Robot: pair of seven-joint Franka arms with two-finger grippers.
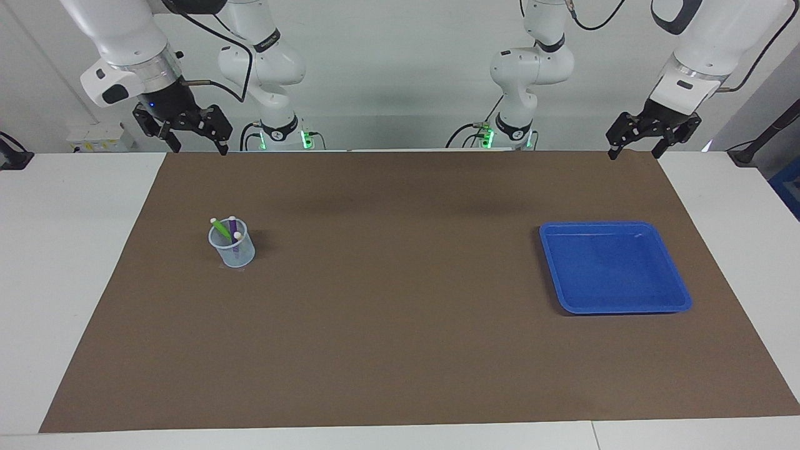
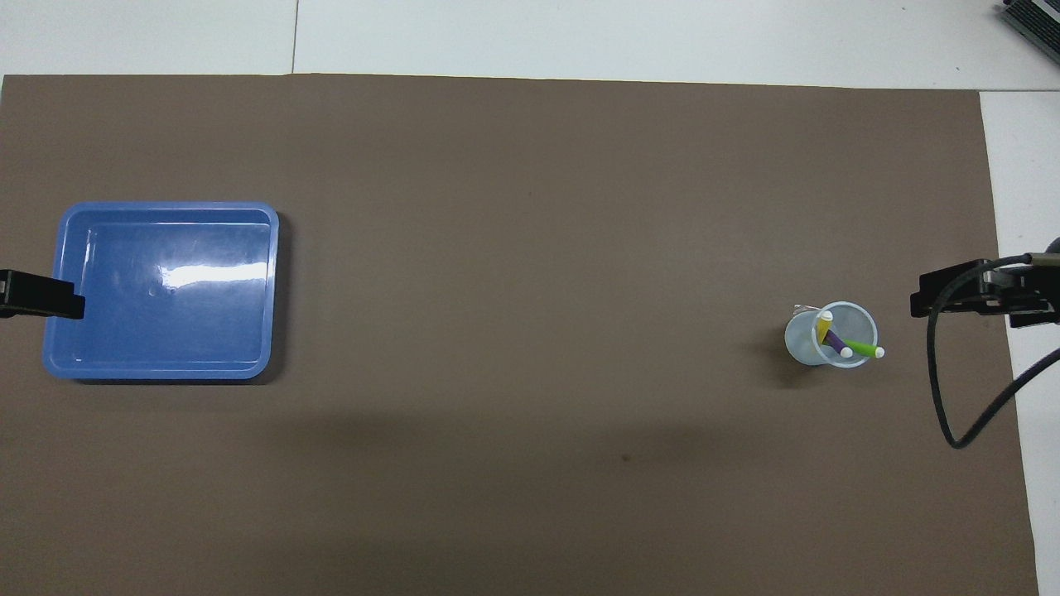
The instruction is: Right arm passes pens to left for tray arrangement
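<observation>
Next, the robot's right gripper needs to move to the yellow pen's upper end (image 2: pixel 826 319) in the translucent cup and close there.
Three pens stand together in a small translucent cup (image 1: pixel 232 249) (image 2: pixel 810 338) toward the right arm's end of the table: a green pen (image 1: pixel 220 229) (image 2: pixel 861 348), a purple pen (image 1: pixel 234 227) (image 2: pixel 835 340) and a yellow pen (image 2: pixel 823 326). The blue tray (image 1: pixel 615 269) (image 2: pixel 166 331) lies bare toward the left arm's end. My right gripper (image 1: pixel 197 149) hangs open and holds nothing, raised over the mat's edge by the robots. My left gripper (image 1: pixel 634 153) hangs open the same way at its own end, holding nothing.
A brown mat (image 1: pixel 400 325) covers most of the white table (image 1: pixel 69 262). Two slimmer white arms (image 1: pixel 275 94) (image 1: pixel 525 81) with green-lit bases stand at the robots' edge. A black cable (image 2: pixel 944 397) loops down from the right arm.
</observation>
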